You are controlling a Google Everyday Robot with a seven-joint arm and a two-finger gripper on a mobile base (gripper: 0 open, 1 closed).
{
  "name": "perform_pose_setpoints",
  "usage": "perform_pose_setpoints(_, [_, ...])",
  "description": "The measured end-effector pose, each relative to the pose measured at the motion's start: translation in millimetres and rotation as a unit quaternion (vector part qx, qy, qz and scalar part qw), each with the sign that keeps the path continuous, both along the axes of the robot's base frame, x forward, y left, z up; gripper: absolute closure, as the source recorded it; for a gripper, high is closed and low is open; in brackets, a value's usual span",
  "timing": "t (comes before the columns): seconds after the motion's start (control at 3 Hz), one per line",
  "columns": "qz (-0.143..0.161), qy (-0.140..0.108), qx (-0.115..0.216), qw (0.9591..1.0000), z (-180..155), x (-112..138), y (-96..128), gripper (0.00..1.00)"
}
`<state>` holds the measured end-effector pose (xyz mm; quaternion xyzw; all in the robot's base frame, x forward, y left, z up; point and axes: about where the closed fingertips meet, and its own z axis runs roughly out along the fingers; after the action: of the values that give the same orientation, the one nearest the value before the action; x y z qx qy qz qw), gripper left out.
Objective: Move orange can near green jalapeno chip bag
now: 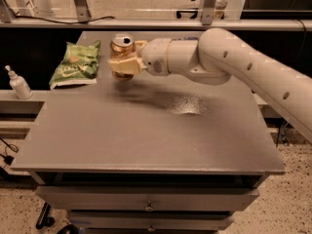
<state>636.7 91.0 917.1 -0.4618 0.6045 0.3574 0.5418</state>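
Note:
Next, I release the orange can on the grey table (100, 78) against the green jalapeno chip bag's edge facing my arm.
The orange can (122, 47) is upright in my gripper (124, 65), which is shut on it and holds it just above the grey table (146, 130) at the back left. Its silver top with pull tab shows above the fingers. The green jalapeno chip bag (76, 65) lies flat on the table's far left edge, a short way left of the can. My white arm (234, 67) reaches in from the right.
A small white pump bottle (18, 83) stands on a lower shelf left of the table. A rail with metal posts (204, 4) runs behind the table. Drawers (146, 206) sit under the tabletop's front edge.

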Motion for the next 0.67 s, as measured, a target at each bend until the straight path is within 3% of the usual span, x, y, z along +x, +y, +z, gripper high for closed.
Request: perform_pose_setpoints(0.67, [0.018,-0.013,-0.008,0.9997,-20,39,46,1.00])
